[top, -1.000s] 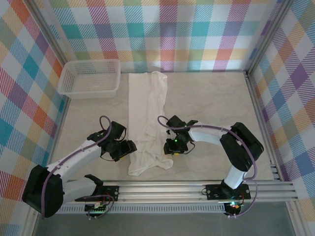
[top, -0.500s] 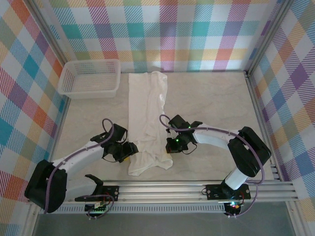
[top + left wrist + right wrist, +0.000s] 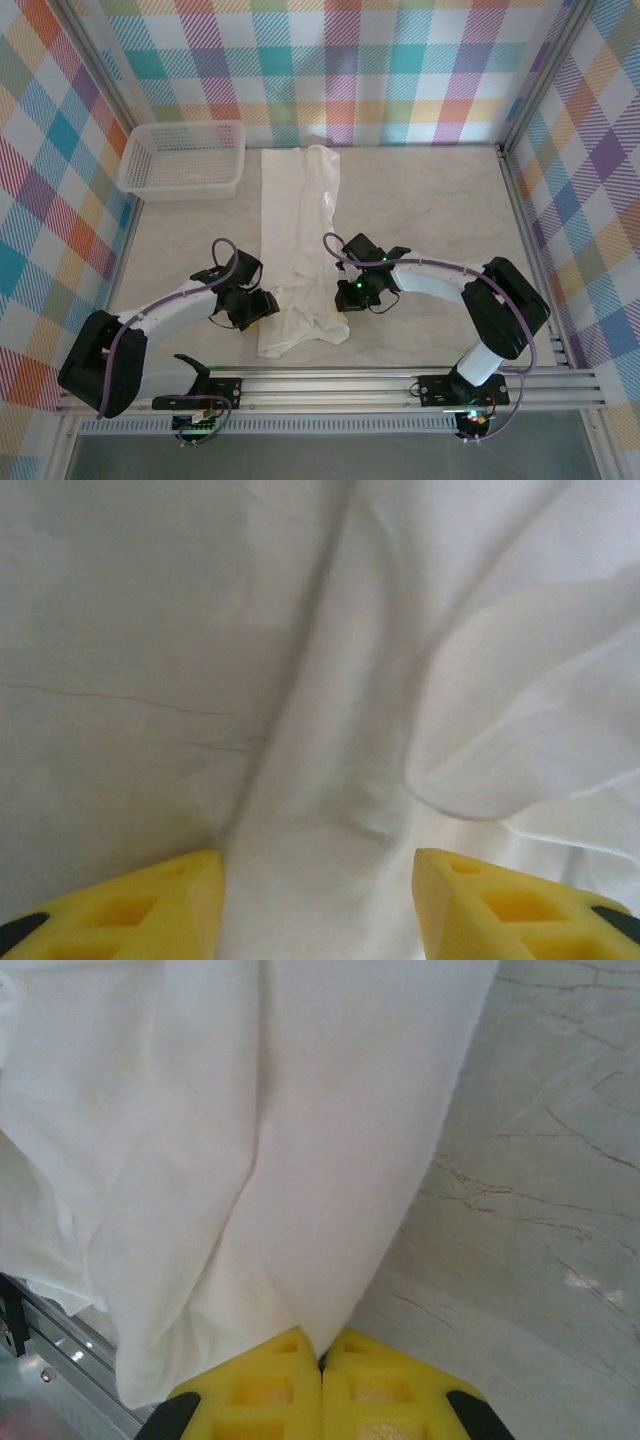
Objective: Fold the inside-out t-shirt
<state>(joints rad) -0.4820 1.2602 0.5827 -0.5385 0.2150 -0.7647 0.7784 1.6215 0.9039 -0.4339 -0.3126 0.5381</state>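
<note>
I should pinch that edge (image 3: 245,870) of the t-shirt with my left gripper, as it lies loose between that gripper's open fingers, before I fold the t-shirt's near end back.
The inside-out t-shirt (image 3: 300,230) is a white strip folded lengthwise, running from the back wall to near the front rail. My left gripper (image 3: 262,308) sits at the strip's lower left edge. In the left wrist view its yellow fingers (image 3: 150,905) stand apart, open, with white t-shirt fabric (image 3: 400,680) lying between them over the marble table. My right gripper (image 3: 345,297) is at the lower right edge. In the right wrist view that gripper (image 3: 321,1360) is shut, and a fold of the t-shirt (image 3: 250,1140) is pinched between its pads.
A white mesh basket (image 3: 183,157) stands at the back left, close to the shirt's top corner. Bare marble table (image 3: 430,220) spreads to the right of the shirt. The metal rail (image 3: 400,385) runs along the near edge just below the hem.
My right gripper has shut on the shirt's right edge. The left gripper has come down onto the left edge, and its jaws have narrowed a little.
</note>
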